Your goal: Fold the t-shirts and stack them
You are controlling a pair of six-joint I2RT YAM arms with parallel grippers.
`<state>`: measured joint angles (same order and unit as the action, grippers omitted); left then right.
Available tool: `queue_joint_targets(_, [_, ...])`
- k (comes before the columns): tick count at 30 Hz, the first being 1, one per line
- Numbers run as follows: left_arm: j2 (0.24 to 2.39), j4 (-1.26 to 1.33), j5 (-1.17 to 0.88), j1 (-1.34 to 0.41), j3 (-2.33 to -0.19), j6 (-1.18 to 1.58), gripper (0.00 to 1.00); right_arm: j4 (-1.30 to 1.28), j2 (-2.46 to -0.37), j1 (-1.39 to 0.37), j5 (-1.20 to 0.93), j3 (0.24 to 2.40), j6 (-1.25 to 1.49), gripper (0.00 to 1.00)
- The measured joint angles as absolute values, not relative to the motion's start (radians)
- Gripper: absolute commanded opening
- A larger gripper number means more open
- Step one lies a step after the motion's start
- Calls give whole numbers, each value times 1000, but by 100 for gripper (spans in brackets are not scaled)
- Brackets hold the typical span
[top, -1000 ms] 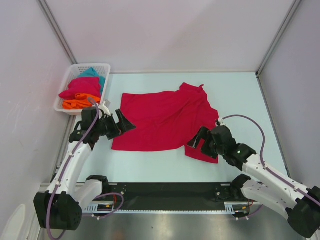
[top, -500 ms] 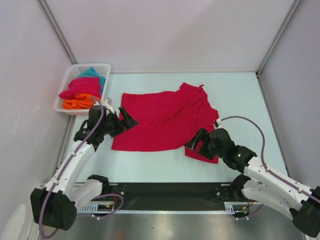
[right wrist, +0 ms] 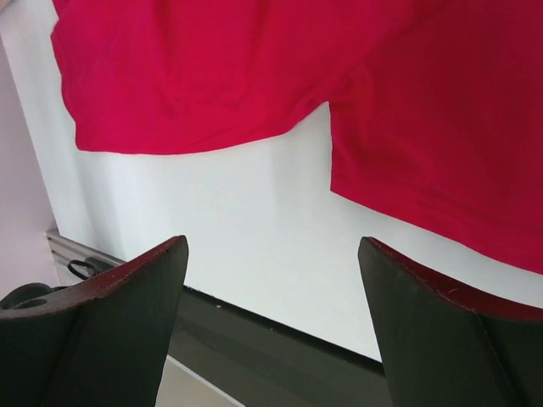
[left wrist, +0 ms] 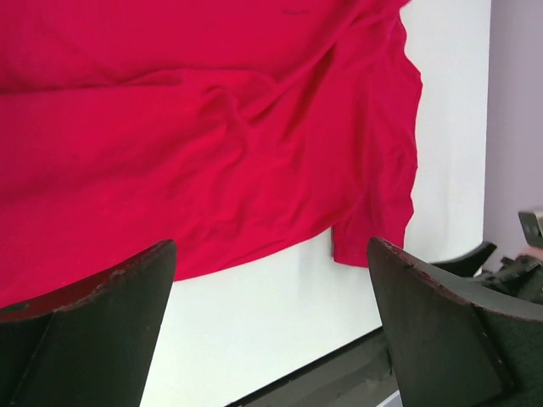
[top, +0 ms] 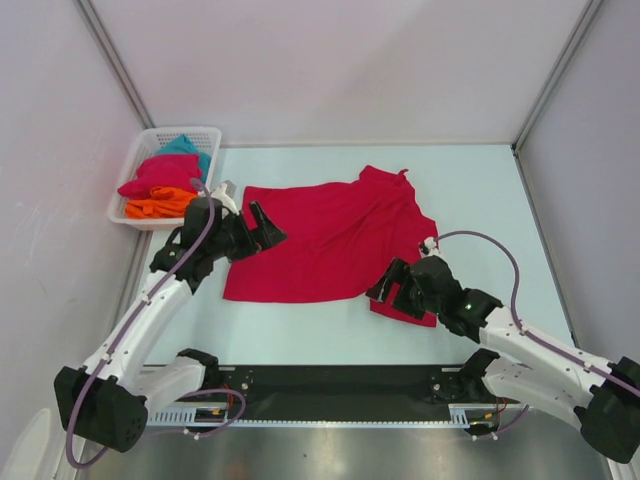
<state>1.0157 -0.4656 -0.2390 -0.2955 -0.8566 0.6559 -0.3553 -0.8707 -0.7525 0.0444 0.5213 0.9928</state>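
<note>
The robot's left gripper needs to close on the near corner (top: 231, 293) of the crimson t-shirt, on the side facing the white mesh basket.
A crimson t-shirt (top: 330, 240) lies spread and rumpled on the pale table, with one sleeve (top: 410, 305) at its near right. My left gripper (top: 262, 228) hovers open over the shirt's left edge. In the left wrist view the shirt (left wrist: 212, 127) fills the top, and the left gripper (left wrist: 271, 254) has nothing between its fingers. My right gripper (top: 385, 290) stands open at the near edge of the sleeve. In the right wrist view the right gripper (right wrist: 271, 246) is empty over bare table, just short of the sleeve (right wrist: 450, 144).
A white mesh basket (top: 128, 170) stands at the far left. It holds a teal shirt (top: 185, 147), a crimson-pink one (top: 160, 175) and an orange one (top: 155, 207). A black rail (top: 340, 380) runs along the near table edge. White walls close in the sides.
My left arm has shifted slightly right, back and up, over the shirt's left edge. My right arm has shifted slightly left along the sleeve's near edge.
</note>
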Motion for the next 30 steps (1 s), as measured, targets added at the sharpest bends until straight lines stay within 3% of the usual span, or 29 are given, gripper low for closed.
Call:
queue_joint_targets(6, [1083, -528, -215, -297, -921, 546, 100, -344, -960, -769, 49, 546, 958, 88])
queue_joint_targets(15, [1372, -614, -141, -294, -946, 494, 100, -400, -1055, -767, 104, 665, 884, 88])
queue_joint_targets(30, [1427, -582, -65, -176, -880, 534, 99, -482, -984, -619, 178, 641, 889, 91])
